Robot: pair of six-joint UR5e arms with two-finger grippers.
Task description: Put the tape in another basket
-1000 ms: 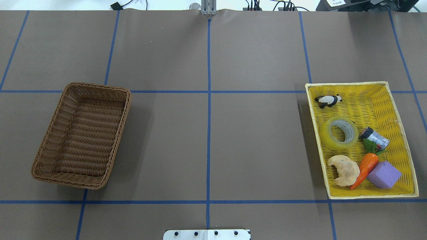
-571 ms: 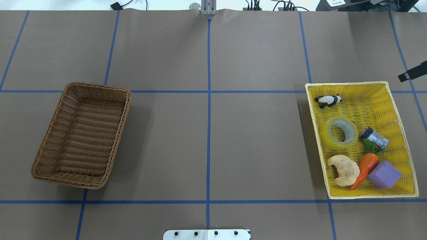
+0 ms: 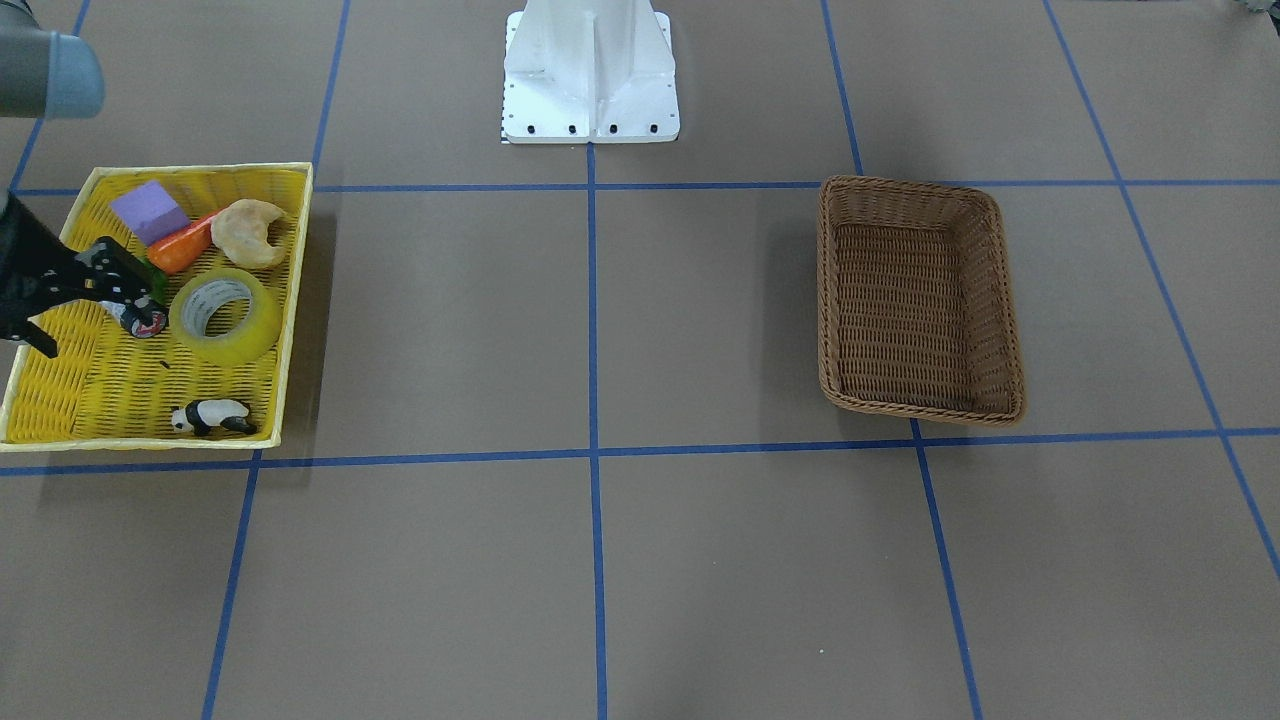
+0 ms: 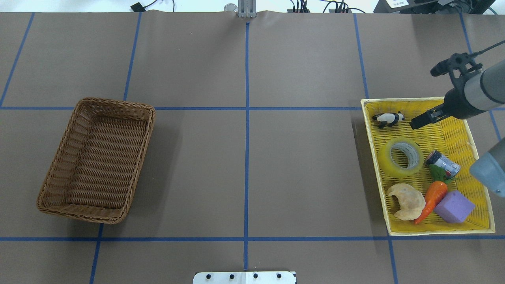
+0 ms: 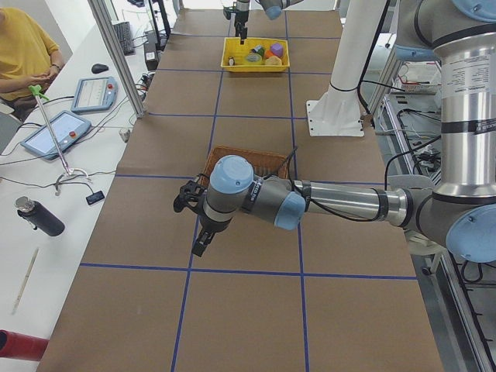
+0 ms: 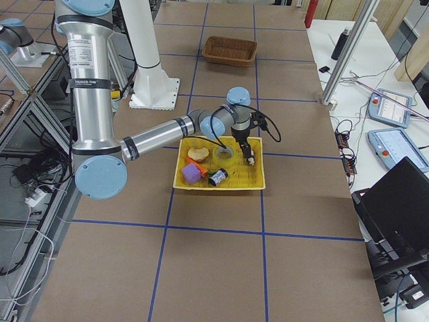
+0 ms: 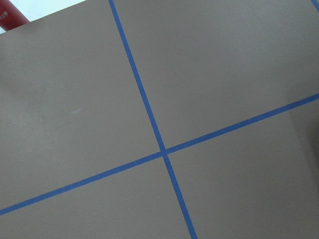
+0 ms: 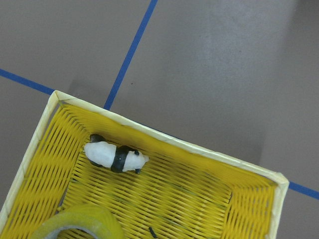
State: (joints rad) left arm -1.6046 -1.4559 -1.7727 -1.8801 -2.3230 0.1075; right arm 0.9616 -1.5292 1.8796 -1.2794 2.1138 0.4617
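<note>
My right gripper is to close on the side of the tape (image 3: 187, 324) beside the small silver-and-black cylinder, with one finger going into the hole of the tape.
The tape (image 4: 386, 161), a translucent yellow roll, lies flat in the middle of the yellow tray (image 4: 410, 99); it also shows in the front view (image 3: 250, 337) and at the bottom of the right wrist view (image 8: 82, 221). The brown wicker basket (image 4: 114, 103) stands empty on the table's left side, and also shows in the front view (image 3: 910, 184). My right gripper (image 4: 419, 120) hovers over the tray's far end, near the panda and above the tape; in the front view (image 3: 95, 328) its jaws look spread and empty. My left gripper (image 5: 200, 246) hangs over bare table; I cannot tell its state.
The tray also holds a toy panda (image 4: 388, 118), a small silver-and-black cylinder (image 4: 444, 163), a carrot (image 4: 434, 199), a purple block (image 4: 453, 207) and a croissant (image 4: 406, 201). A white post stands at the table's edge, midway between the two containers.
My right arm has come in from the right edge and now reaches over the tray's far end. The tape and the basket have not moved.
</note>
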